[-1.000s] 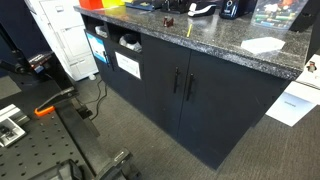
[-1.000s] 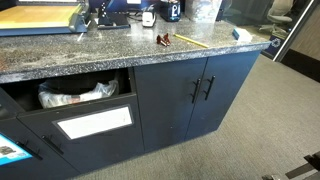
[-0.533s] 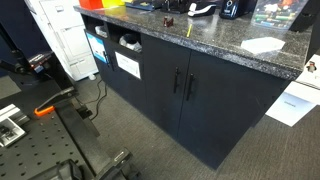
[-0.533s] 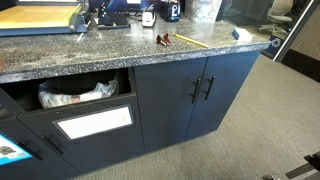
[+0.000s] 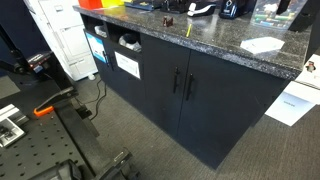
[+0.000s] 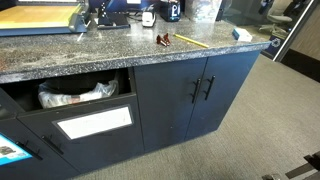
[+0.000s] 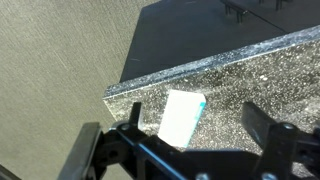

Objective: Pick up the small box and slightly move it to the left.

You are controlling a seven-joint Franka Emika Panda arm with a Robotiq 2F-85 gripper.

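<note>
The robot's gripper should close across the small box's long sides [image 5: 265, 44] [image 7: 181, 122], so that the box's end toward the front edge of the counter is left sticking out.
The small box [image 7: 183, 117] is flat and white with a teal strip along one long edge. It lies on the speckled granite countertop [image 7: 270, 75] near the corner. It also shows in both exterior views [image 5: 264, 44] [image 6: 242, 34] at the counter's end. My gripper [image 7: 192, 110] is open and hovers above the box, with one dark finger on each side and clear of it. It holds nothing. Part of the arm [image 5: 303, 14] shows dark at the frame edge above the counter's end.
A yellow pencil [image 6: 190, 40] and a small reddish object [image 6: 163, 41] lie on the counter. A white-and-black gadget [image 5: 200, 10] sits further back. Dark cabinet doors [image 5: 180, 85] are below. A white pack with blue print [image 5: 293, 103] lies on the carpet.
The arm has edged into the exterior views above the counter's end. The box has not moved.
</note>
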